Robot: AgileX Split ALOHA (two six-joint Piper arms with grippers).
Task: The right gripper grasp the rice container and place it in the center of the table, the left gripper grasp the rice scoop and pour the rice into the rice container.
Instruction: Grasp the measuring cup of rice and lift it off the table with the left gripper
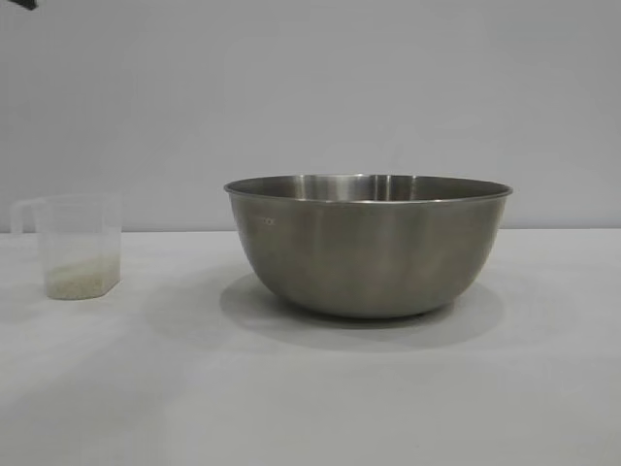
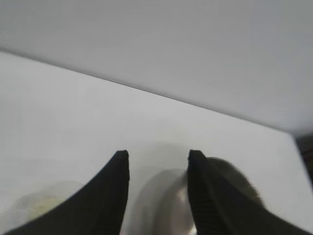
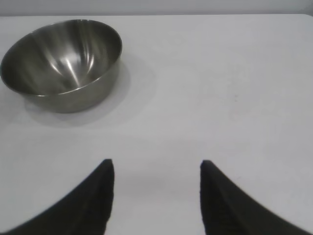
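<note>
Next, I move my left gripper over to the upright part of the handle (image 1: 16, 218) on the clear rice scoop and close it there.
The rice container (image 1: 369, 248), a large steel bowl, stands upright on the white table (image 1: 310, 388) near the middle. It also shows in the right wrist view (image 3: 63, 63), empty inside. The rice scoop (image 1: 78, 245), a small clear cup with a handle, stands at the left with rice (image 1: 80, 280) in its bottom. Only a dark gripper tip shows in the exterior view, at the top left corner. My right gripper (image 3: 156, 164) is open and empty above bare table, apart from the bowl. My left gripper (image 2: 157, 156) is open and empty; the bowl (image 2: 171, 205) appears blurred beyond its fingers, and the scoop (image 2: 39, 205) faintly to one side.
A plain grey wall (image 1: 310, 87) stands behind the table. A dark strip (image 2: 307, 156) lies past the table's edge in the left wrist view.
</note>
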